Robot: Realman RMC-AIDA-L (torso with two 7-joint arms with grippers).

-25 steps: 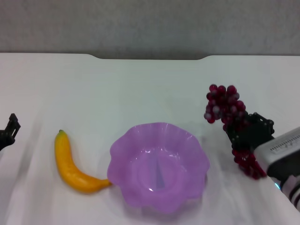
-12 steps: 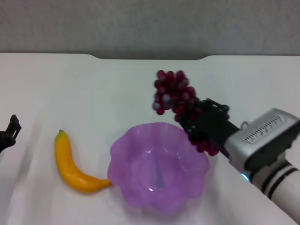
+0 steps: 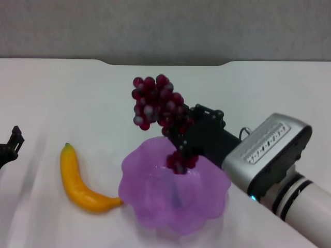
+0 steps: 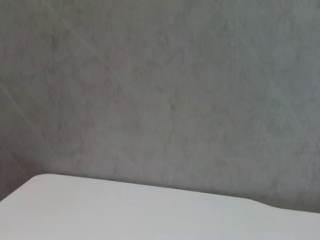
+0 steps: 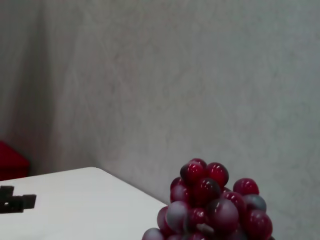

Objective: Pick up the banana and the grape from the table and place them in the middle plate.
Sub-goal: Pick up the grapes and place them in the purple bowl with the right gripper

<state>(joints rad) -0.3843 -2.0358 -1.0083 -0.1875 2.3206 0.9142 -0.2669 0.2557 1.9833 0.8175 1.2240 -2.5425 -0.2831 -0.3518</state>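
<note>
The robot's right gripper should release the grape, now in the air over that plate, in the hollow of the middle plate (image 3: 188,174), a little off centre, away from the banana.
My right gripper (image 3: 182,140) is shut on the grape (image 3: 156,105), a long dark red-purple bunch, and holds it in the air over the far part of the middle plate (image 3: 145,201). The bunch's lower end hangs just above the plate's bowl. The top of the grape also fills the lower edge of the right wrist view (image 5: 212,207). The plate is translucent purple with a scalloped rim. The banana (image 3: 77,182) lies on the white table (image 3: 77,98) left of the plate, its one end touching the rim. My left gripper (image 3: 10,144) is at the far left edge.
The table's notched far edge (image 3: 165,63) meets a grey wall. A red object (image 5: 10,161) and a small dark part (image 5: 15,201) show at the left in the right wrist view. The left wrist view shows only the wall and a table corner (image 4: 100,210).
My right gripper has carried the grape up and leftward, from beside the plate's right side to above the plate. The banana, plate and left gripper have stayed put.
</note>
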